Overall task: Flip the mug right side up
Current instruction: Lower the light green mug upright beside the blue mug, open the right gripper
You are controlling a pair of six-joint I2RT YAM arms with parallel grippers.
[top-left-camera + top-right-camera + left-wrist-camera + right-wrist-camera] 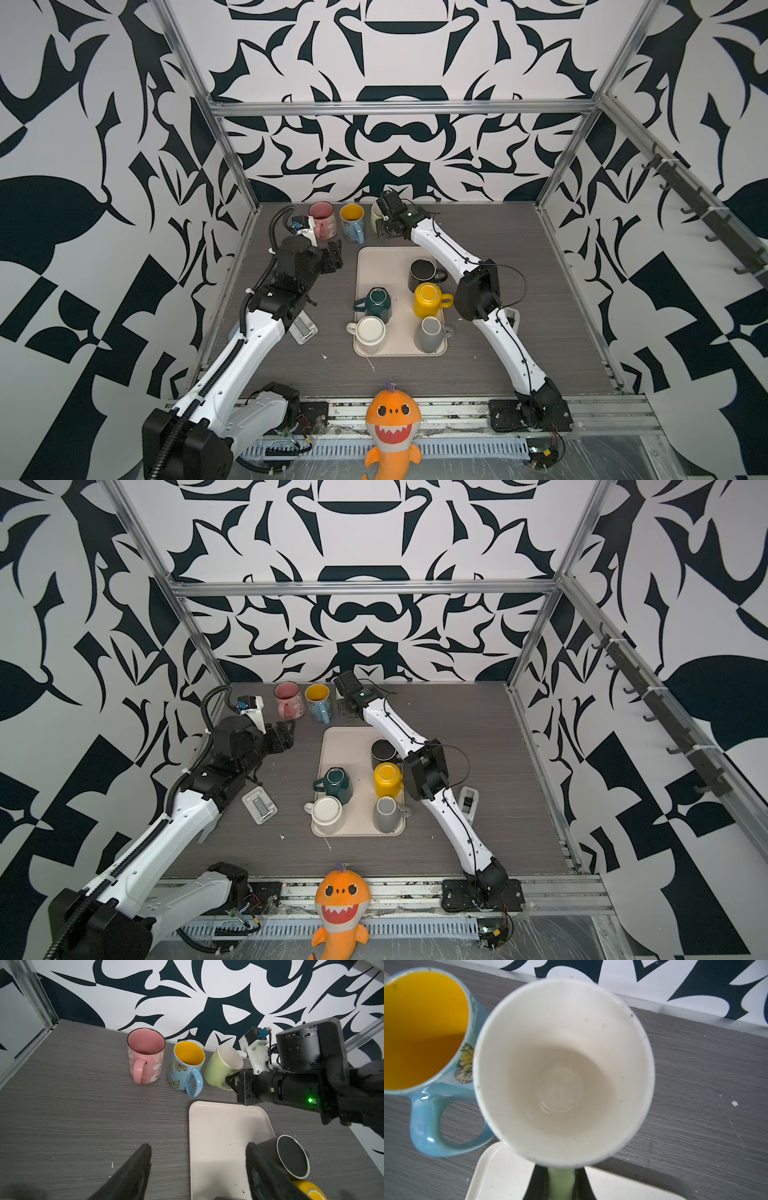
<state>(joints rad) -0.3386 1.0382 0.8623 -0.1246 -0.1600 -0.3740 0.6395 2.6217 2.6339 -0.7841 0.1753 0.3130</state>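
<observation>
I should use my right gripper to set the pale green mug down on the table [377,234] [560,1094], close beside the blue butterfly mug.
A pale green mug [220,1068] with a white inside [560,1076] is mouth up and tilted at the back of the table, beside a blue butterfly mug [185,1068]. My right gripper [561,1184] is shut on its green handle; in a top view this gripper [381,227] sits by the back wall. Whether the mug's base rests on the table I cannot tell. My left gripper [197,1147] stands open and empty over the table by the tray's far left corner, seen in a top view [334,257] left of the tray.
A beige tray [360,291] holds several upside-down mugs, among them black [422,272], yellow [428,299] and teal [376,303]. A pink mug [323,218] stands upright at the back. A grey metal part [303,328] lies left of the tray. An orange shark toy [392,424] sits at the front edge.
</observation>
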